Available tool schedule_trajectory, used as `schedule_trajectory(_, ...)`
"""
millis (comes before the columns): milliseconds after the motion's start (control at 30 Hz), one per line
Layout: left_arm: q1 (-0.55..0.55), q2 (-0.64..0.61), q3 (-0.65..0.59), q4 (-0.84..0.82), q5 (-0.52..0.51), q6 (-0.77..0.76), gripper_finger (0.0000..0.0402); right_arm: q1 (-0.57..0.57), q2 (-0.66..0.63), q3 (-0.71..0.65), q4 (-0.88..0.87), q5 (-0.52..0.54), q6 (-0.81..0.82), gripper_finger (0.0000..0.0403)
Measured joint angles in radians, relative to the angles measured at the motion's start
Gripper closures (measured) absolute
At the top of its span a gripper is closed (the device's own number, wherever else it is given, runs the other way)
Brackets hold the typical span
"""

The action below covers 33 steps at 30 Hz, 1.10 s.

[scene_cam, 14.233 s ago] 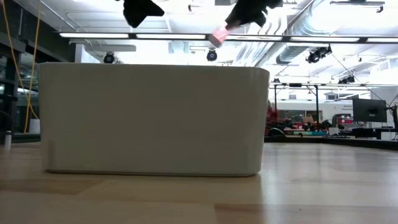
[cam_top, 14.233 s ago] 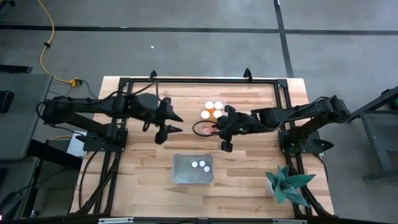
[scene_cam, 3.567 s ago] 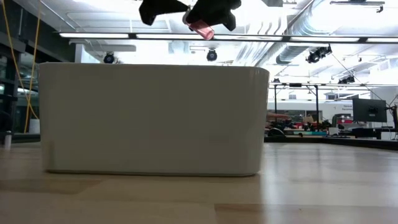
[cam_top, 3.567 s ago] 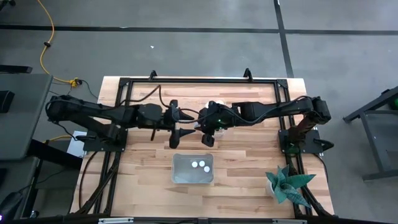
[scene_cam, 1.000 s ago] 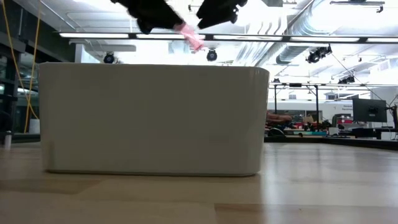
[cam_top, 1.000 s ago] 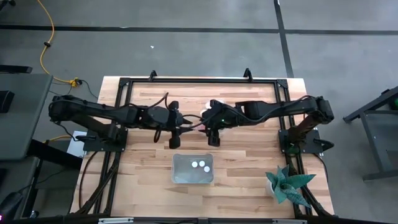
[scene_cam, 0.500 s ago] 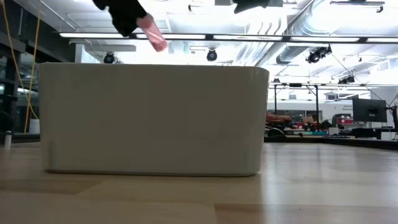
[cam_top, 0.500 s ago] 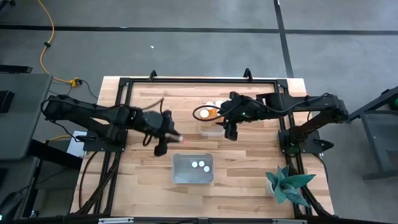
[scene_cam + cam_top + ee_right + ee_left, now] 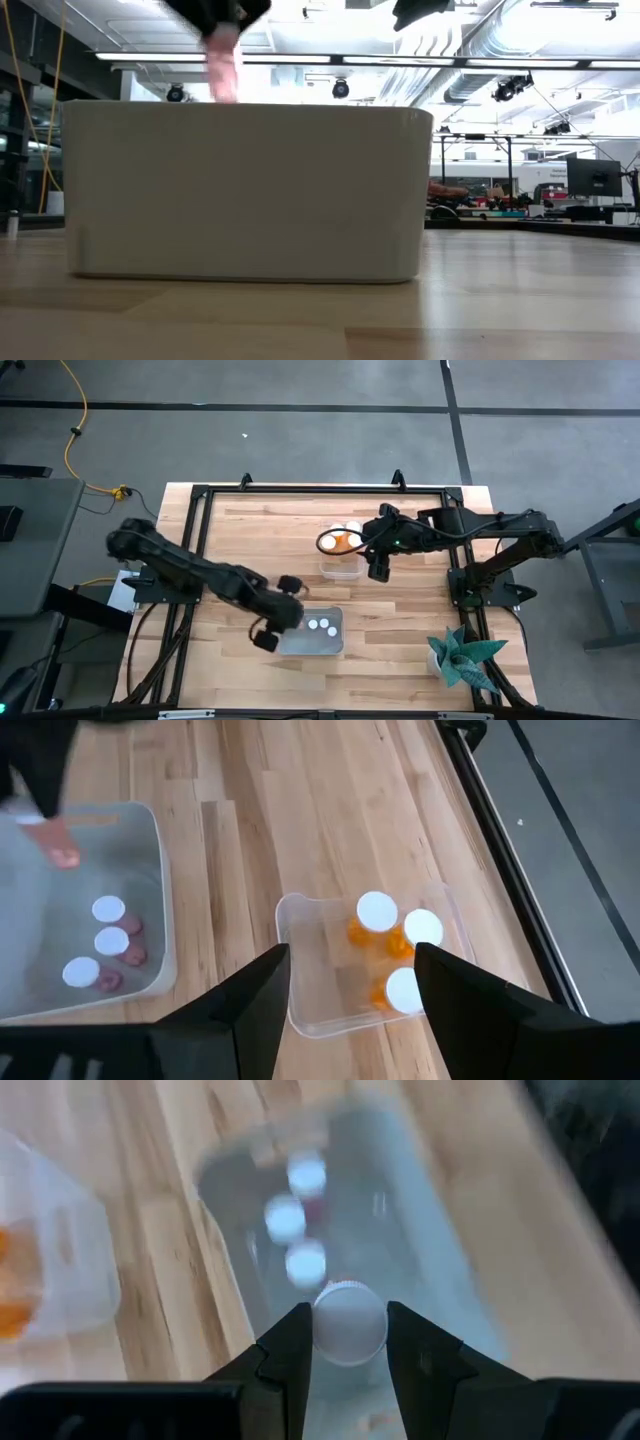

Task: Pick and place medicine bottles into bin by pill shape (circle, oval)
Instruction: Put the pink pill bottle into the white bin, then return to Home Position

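Note:
My left gripper needs to release the pinkish bottle, now held over the near white bin, on the near bin's bottom [image 9: 297, 628] [image 9: 343, 1325], next to the closest standing bottle with a white cap.
My left gripper [image 9: 278, 622] is over the left part of the near white bin [image 9: 288, 645] and is shut on a pinkish medicine bottle with a white cap [image 9: 348, 1323]. Its body shows below the gripper in the low view [image 9: 222, 72]. Three white-capped pinkish bottles [image 9: 287, 1220] stand on the near bin's floor. My right gripper [image 9: 375, 567] is open and empty beside the far clear bin [image 9: 328, 570], where four orange bottles [image 9: 392, 952] stand. My left gripper pinches the bottle between its two fingers [image 9: 290, 1348] at its top, on the sides of the white cap [image 9: 348, 1323]. The fingers come from above, pointing down. The bottle hangs upright, cap up, its pink body [image 9: 222, 72] below the fingers, over the near bin and clear of it.
A potted plant [image 9: 462, 657] stands at the table's near right corner. Black frame rails [image 9: 320, 490] run along the table's far and side edges. Bare wood lies between the two bins [image 9: 240, 870].
My left gripper has carried the pinkish bottle from the meeting point with my right gripper toward the table's near edge, to above the near bin. The bottle has turned from slanted to upright. My right gripper has drawn away toward the right, empty, beside the far bin.

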Motion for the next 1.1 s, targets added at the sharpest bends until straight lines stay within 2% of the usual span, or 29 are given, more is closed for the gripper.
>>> schedule_trajectory(167, -0.007, 0.148, 0.074, -0.126, -0.004, 0.084, 0.0303, 0.0, 0.0, 0.0, -0.009, 0.0, -0.002, 0.0194)
schedule_trajectory(467, -0.008, 0.3, 0.078, -0.11, -0.005, 0.091, 0.0302, 0.0, 0.0, 0.0, -0.007, 0.0, -0.003, 0.0194)
schedule_trajectory(867, -0.007, 0.314, 0.078, -0.081, -0.008, 0.087, 0.0297, 0.0, 0.0, 0.0, -0.004, 0.0, -0.003, 0.0194)
schedule_trajectory(967, -0.007, 0.314, 0.078, -0.081, -0.008, 0.088, 0.0276, 0.0, 0.0, 0.0, -0.004, 0.0, -0.003, 0.0194)
schedule_trajectory(1100, -0.006, 0.298, 0.078, -0.081, -0.007, 0.083, 0.0229, 0.0, 0.0, 0.0, -0.003, 0.0, -0.003, 0.0194)
